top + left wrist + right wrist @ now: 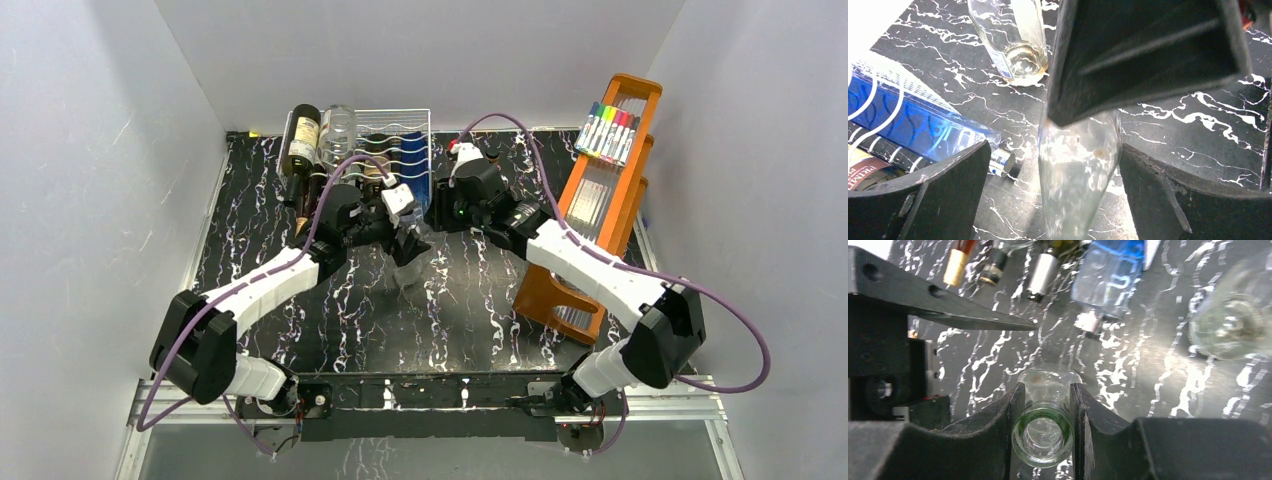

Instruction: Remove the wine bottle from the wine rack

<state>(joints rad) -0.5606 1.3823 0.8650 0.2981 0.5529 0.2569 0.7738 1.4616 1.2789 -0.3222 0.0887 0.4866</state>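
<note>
My right gripper is to set the clear glass wine bottle down on the marble [485, 238] [1215, 380] just in front of the other clear bottle.
My right gripper [1047, 387] is shut on the neck of a clear glass wine bottle [1042, 432], whose green-tinted mouth faces the wrist camera. In the top view the bottle [411, 268] hangs over the black marble table, in front of the silver wire wine rack [400, 125]. My left gripper [1055, 150] is open, with one finger on each side of the bottle's body [1079, 175]. I see no contact on the left finger; the right one is very close. In the top view the left gripper [405, 243] sits just below the right gripper [430, 212].
The rack holds a dark labelled bottle [301, 150], a blue bottle [923, 125] and other necks [1040, 275]. Another clear bottle [1018, 50] is on the table nearby. A tall orange wooden rack with coloured markers [590, 210] stands at the right. White walls enclose the table.
</note>
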